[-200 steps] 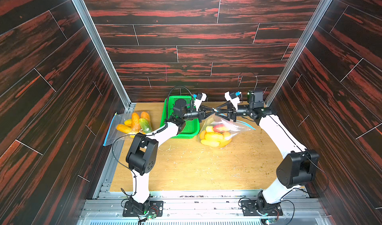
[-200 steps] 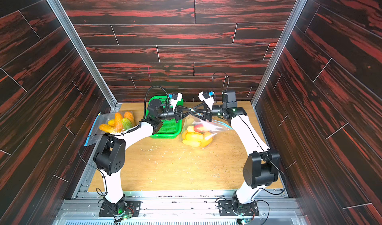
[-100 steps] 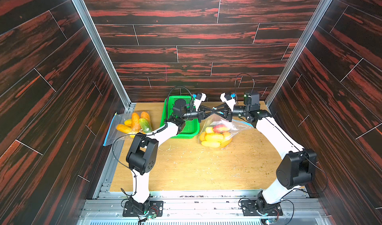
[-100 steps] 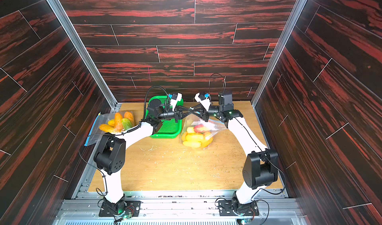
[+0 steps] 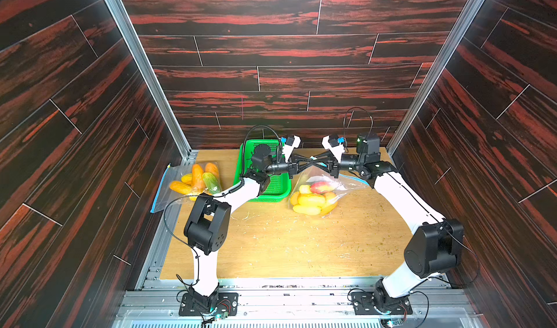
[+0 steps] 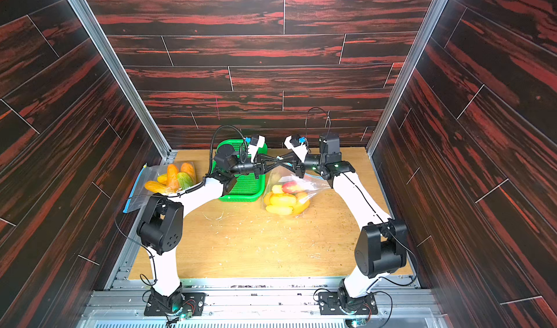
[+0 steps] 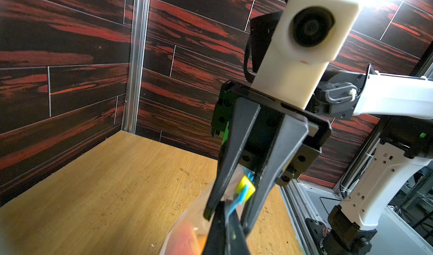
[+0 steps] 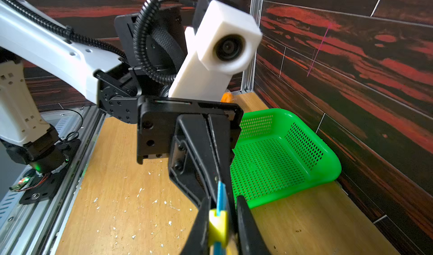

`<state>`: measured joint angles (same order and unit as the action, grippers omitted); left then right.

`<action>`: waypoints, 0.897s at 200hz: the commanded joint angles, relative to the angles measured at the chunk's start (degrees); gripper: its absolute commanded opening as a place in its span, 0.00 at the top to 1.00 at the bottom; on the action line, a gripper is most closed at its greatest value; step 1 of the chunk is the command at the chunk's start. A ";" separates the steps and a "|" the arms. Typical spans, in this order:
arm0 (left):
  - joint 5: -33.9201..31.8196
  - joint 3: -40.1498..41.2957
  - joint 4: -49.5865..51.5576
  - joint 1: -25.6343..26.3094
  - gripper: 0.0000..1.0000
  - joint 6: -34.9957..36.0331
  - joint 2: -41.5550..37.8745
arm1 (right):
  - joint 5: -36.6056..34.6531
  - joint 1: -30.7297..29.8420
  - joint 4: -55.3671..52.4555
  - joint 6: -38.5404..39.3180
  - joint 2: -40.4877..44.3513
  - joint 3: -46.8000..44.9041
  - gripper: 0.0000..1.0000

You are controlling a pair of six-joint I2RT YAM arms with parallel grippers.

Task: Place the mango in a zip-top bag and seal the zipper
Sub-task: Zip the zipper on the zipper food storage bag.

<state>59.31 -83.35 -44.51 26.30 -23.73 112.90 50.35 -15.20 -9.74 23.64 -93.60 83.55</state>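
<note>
My left gripper's fingers are sitting deep between my right gripper's fingers, so my right gripper should open, back away and pinch just the yellow slider [image 8: 218, 227] before it pulls.
A clear zip-top bag [image 5: 346, 181] [image 6: 315, 184] holding several yellow mangoes [image 5: 310, 201] [image 6: 283, 202] and a red-tinged one rests on the wooden table right of centre, its mouth pulled up. Both grippers meet tip to tip above it. My left gripper [image 5: 309, 161] [image 6: 278, 160] [image 7: 226, 218] is shut on the bag's blue zipper strip [image 8: 220, 192]. My right gripper [image 5: 316, 160] [image 6: 284, 160] [image 8: 222, 200] is closed around the yellow zipper slider [image 7: 244, 187] [image 8: 218, 228], which sits on the strip right beside the left fingertips.
A green mesh basket [image 5: 272, 187] [image 6: 244, 187] [image 8: 281, 157] stands under the left forearm, just left of the bag. A second bag of orange and green mangoes [image 5: 197, 180] [image 6: 174, 177] lies at the table's far left edge. Walls close in on three sides.
My right gripper has slid left along the bag's top to the left gripper and closed on the yellow slider. The left gripper has held still on the strip.
</note>
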 commanded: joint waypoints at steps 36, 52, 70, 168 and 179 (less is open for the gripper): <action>-6.31 2.37 -1.17 -0.78 1.00 0.70 -4.18 | 3.96 1.51 -17.37 6.05 -0.37 7.56 1.00; -6.36 2.67 -1.71 -0.98 1.00 0.45 -4.40 | 5.47 2.48 -20.25 4.77 -1.48 9.23 0.96; -4.90 2.22 -2.41 -0.84 1.00 -0.16 -4.06 | 6.03 2.46 -17.41 1.11 -1.61 9.02 0.76; -2.62 1.17 -5.50 0.14 1.00 -2.55 -2.34 | -0.69 0.00 -5.29 -5.71 -3.47 8.52 0.71; -2.62 1.21 -5.50 0.15 1.00 -2.45 -2.32 | -0.77 -0.10 -4.41 -6.09 -3.35 8.27 0.78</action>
<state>56.53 -81.45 -46.44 26.30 -25.96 111.24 50.54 -14.70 -17.39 18.85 -96.47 91.98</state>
